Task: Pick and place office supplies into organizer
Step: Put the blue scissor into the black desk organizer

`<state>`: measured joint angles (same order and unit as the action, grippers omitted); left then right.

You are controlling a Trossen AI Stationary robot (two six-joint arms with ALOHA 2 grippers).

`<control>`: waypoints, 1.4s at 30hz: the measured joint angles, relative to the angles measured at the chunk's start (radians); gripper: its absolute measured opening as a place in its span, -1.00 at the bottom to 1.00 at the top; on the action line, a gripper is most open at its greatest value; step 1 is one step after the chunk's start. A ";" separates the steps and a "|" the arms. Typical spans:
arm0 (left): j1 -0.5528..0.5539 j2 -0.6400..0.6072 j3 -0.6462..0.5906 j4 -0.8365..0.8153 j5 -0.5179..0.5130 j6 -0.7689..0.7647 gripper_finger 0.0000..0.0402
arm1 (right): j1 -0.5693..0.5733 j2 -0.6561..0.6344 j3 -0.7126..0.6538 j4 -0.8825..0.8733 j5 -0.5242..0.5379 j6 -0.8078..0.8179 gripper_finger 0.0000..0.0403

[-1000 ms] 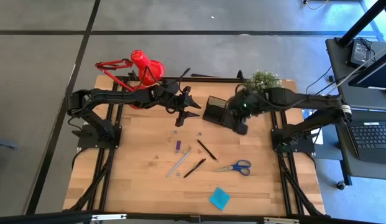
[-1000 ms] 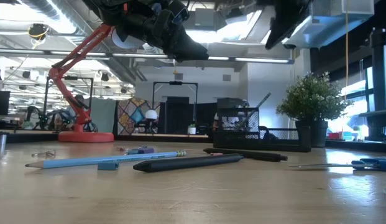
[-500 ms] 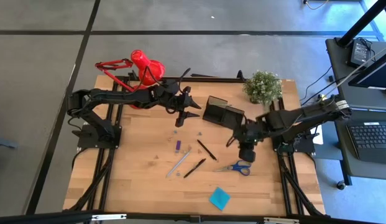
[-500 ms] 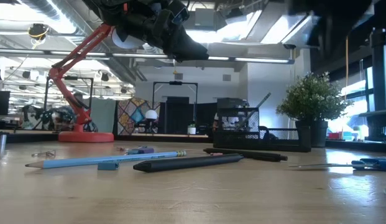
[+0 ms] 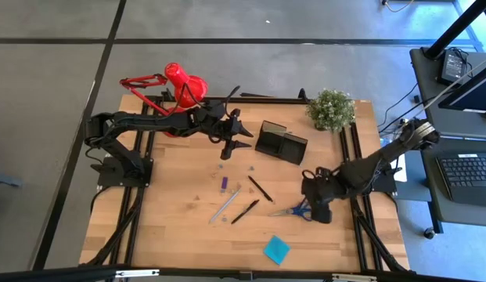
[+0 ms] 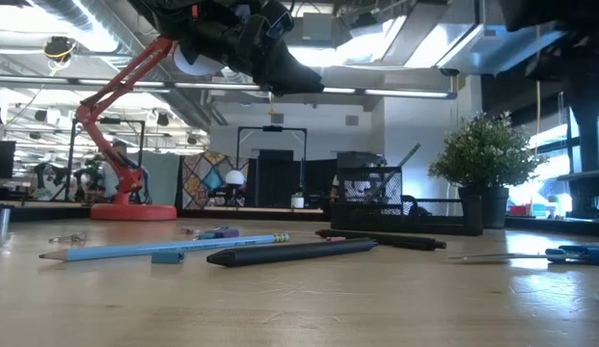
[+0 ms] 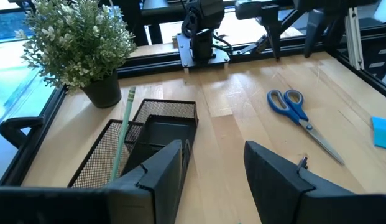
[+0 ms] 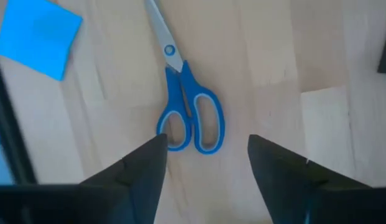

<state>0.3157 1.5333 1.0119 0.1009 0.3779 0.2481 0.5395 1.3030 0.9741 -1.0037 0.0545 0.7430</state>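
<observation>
The blue-handled scissors should be grabbed next with my right gripper by the inner sides of their finger loops (image 5: pixel 305 211) (image 8: pixel 194 129), where the loops meet.
The blue-handled scissors (image 5: pixel 296 210) lie flat on the table at the near right. My right gripper (image 8: pixel 206 143) hovers open above their handles (image 8: pixel 193 124), touching nothing. The black mesh organizer (image 5: pixel 280 142) stands at the far middle with a green pencil (image 7: pixel 124 134) upright in it. Just left of it my left gripper (image 5: pixel 241 135) hangs open and empty above the table. Two black pens (image 5: pixel 260 188) (image 5: pixel 245 211), a silvery pencil (image 5: pixel 225 204) and a purple marker (image 5: pixel 225 183) lie mid-table. The teal sticky-note pad (image 5: pixel 276 250) lies near the front edge.
A red desk lamp (image 5: pixel 180 84) stands at the far left corner and a potted plant (image 5: pixel 331 110) at the far right corner. Tiny bits (image 5: pixel 219 165) are scattered mid-table. Bare wood lies along the left side and the near left.
My right gripper has swung away from the organizer toward the table's near right and now stands over the scissors. The left arm and everything on the table have kept still.
</observation>
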 joint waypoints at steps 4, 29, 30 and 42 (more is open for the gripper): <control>0.000 0.000 0.000 0.000 0.000 0.000 -0.16 | 0.043 0.079 0.000 0.030 0.028 0.010 0.14; 0.000 0.000 0.000 -0.043 0.000 0.000 -0.16 | 0.088 0.368 -0.001 0.101 0.031 0.007 0.14; 0.000 0.000 0.000 -0.045 0.000 0.000 -0.16 | 0.088 0.372 -0.001 0.099 0.031 0.006 0.14; 0.000 0.000 0.000 -0.056 0.000 0.000 -0.16 | 0.089 0.404 -0.024 0.129 0.031 -0.045 0.14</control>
<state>0.3157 1.5333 1.0119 0.0452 0.3779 0.2481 0.6289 1.7073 0.9503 -0.8745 0.0860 0.6980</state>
